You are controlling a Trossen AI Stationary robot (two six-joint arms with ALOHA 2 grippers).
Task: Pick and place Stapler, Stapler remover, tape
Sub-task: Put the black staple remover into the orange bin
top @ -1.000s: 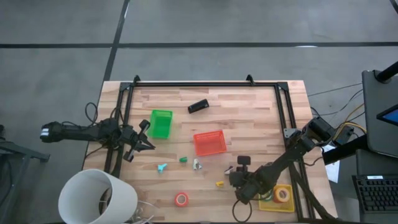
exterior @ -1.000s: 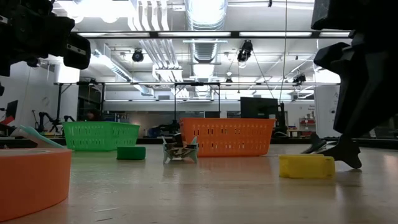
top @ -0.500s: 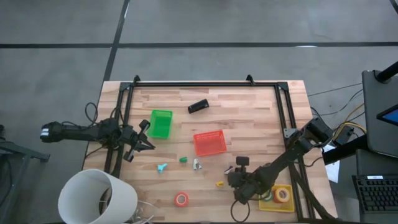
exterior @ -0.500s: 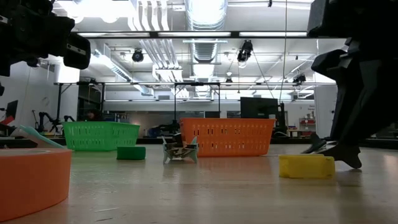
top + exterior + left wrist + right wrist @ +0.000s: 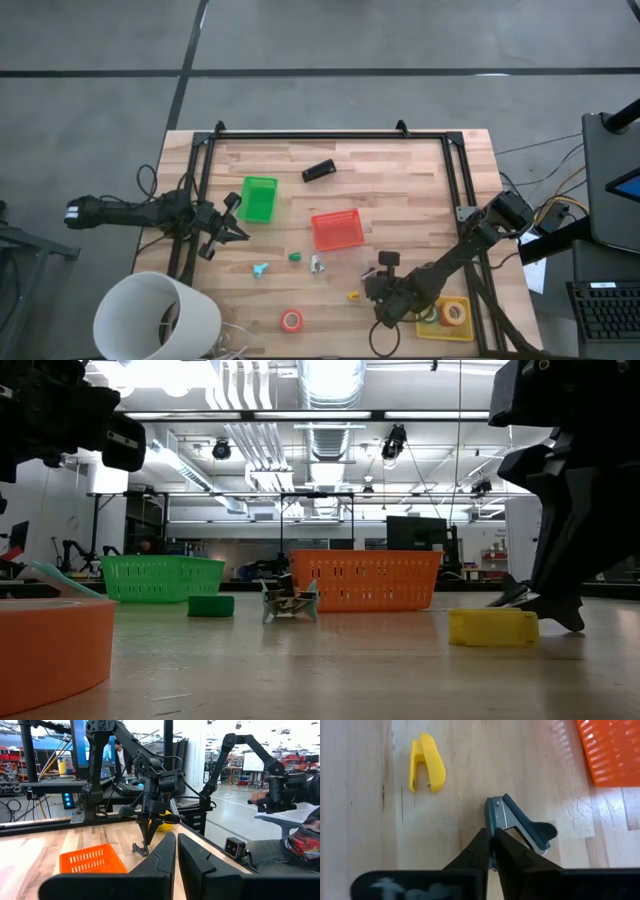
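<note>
My right gripper will release the dark grey stapler remover inside the orange bin (image 5: pixel 344 233) (image 5: pixel 614 731), toward the front edge of the bin. The stapler remover is now on the wood.
A dark grey stapler remover (image 5: pixel 520 827) lies on the wood near the table's right front, and my right gripper (image 5: pixel 492 842) is shut on it, slanting down; the high view shows that gripper (image 5: pixel 372 284) there too. A small yellow stapler (image 5: pixel 426 762) lies flat just beside it. The black stapler (image 5: pixel 318 171) rests at the far middle. An orange tape roll (image 5: pixel 291 320) lies flat near the front edge. Yellow tape (image 5: pixel 454 313) and green tape (image 5: pixel 428 316) sit in a yellow tray (image 5: pixel 462 331). My left gripper (image 5: pixel 176 855) waits shut at the left edge. My right gripper pinches one arm of the stapler remover (image 5: pixel 491 815) between its two fingers. They come from above, slanting down. The remover lies on the table, its hinge end (image 5: pixel 545 832) pointing away from the fingers.
A green bin (image 5: pixel 259 198) and an orange bin (image 5: pixel 337 229) stand mid-table. A silver remover (image 5: pixel 316 263), a green piece (image 5: pixel 295 256) and a teal piece (image 5: pixel 260 269) lie between them and the front. A white bucket (image 5: pixel 155 315) is at the left front corner.
</note>
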